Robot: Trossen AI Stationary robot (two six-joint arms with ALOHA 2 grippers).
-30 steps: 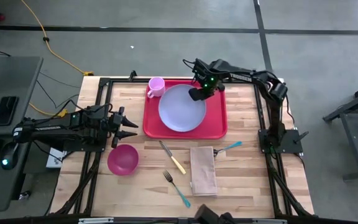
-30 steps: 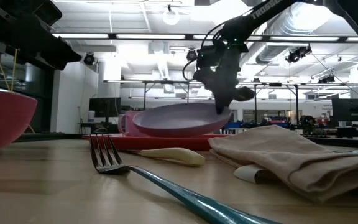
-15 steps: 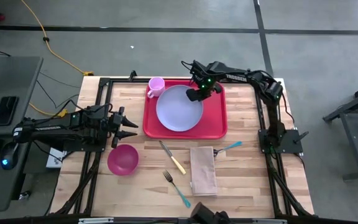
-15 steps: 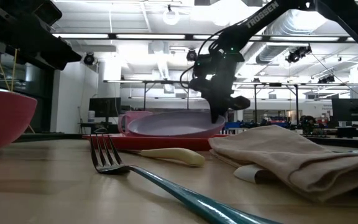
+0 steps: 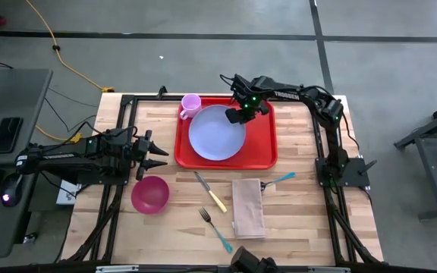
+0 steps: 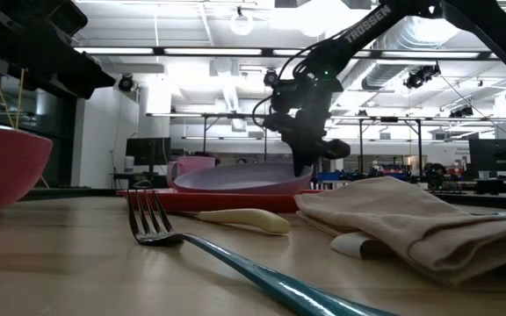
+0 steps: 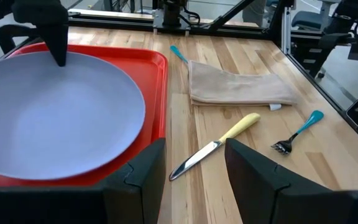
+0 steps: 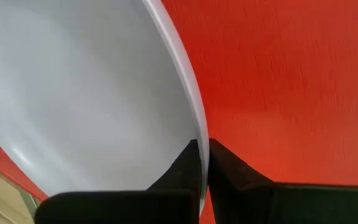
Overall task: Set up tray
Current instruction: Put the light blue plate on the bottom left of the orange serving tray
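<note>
My right gripper needs to let go of the lavender plate near the middle of the red tray (image 5: 215,138) (image 8: 67,78), at a spot close beside the pink cup.
The red tray (image 5: 262,148) lies at the table's far middle. A round lavender plate (image 5: 216,134) sits on it, almost level in the low view (image 6: 240,178). My right gripper (image 5: 237,115) is shut on the plate's far right rim. My left gripper (image 5: 156,154) waits open at the table's left, short of the tray's left edge; its wrist view shows the plate (image 7: 55,118) and tray (image 7: 157,81) ahead of its fingers. A pink cup (image 5: 190,105) stands at the tray's far left corner. My right gripper (image 8: 202,149) pinches the plate's rim (image 8: 199,140) between its two fingers (image 8: 179,168), one over the plate's inside and one on the outside above the tray. The fingers come from above, pointing down. The plate lies nearly flat, low over the tray.
A pink bowl (image 5: 150,193) stands near my left gripper. A cream-handled knife (image 5: 211,192), a teal-handled fork (image 5: 215,229), a folded beige napkin (image 5: 248,207) and a teal utensil handle (image 5: 279,180) lie on the near half of the wooden table.
My right gripper has moved down and a little toward the table's left, still shut on the plate's rim. The plate, tilted with its right rim raised a second ago, has come down almost level on the tray and shifted slightly left.
</note>
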